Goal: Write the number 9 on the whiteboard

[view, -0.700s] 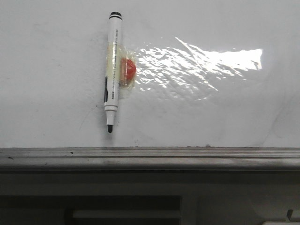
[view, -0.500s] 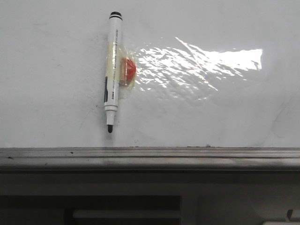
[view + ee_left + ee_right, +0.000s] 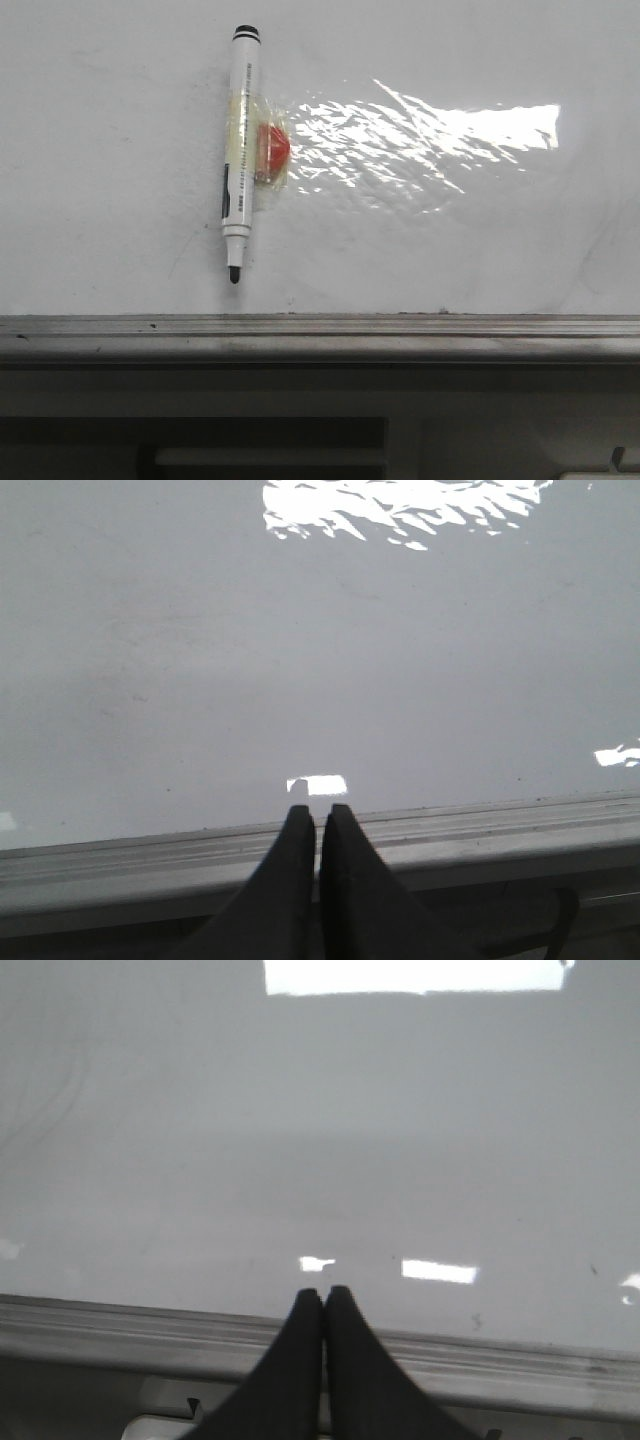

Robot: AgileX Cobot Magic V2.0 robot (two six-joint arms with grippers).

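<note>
I should next move my left gripper to the marker (image 3: 245, 75) and pick it up, so my right gripper can then take it near its black cap end and the dark tip stays free for writing.
The whiteboard (image 3: 450, 250) fills the front view, glossy white with glare and a grey metal ledge (image 3: 320, 335) along its lower edge. A white marker (image 3: 240, 150) with black cap end and dark tip lies on it at the upper left, tip toward the ledge, taped to a red piece (image 3: 273, 150). No drawn number 9 shows on the board. My left gripper (image 3: 318, 812) is shut and empty over the ledge (image 3: 480, 830). My right gripper (image 3: 322, 1295) is shut and empty over the ledge (image 3: 500, 1355). Neither gripper shows in the front view.
Bright, rippled glare on the bare board lies to the right of the marker. Below the ledge a dark recess (image 3: 200, 440) and pale fixtures show. Small specks and faint smudges dot the board (image 3: 300, 1160).
</note>
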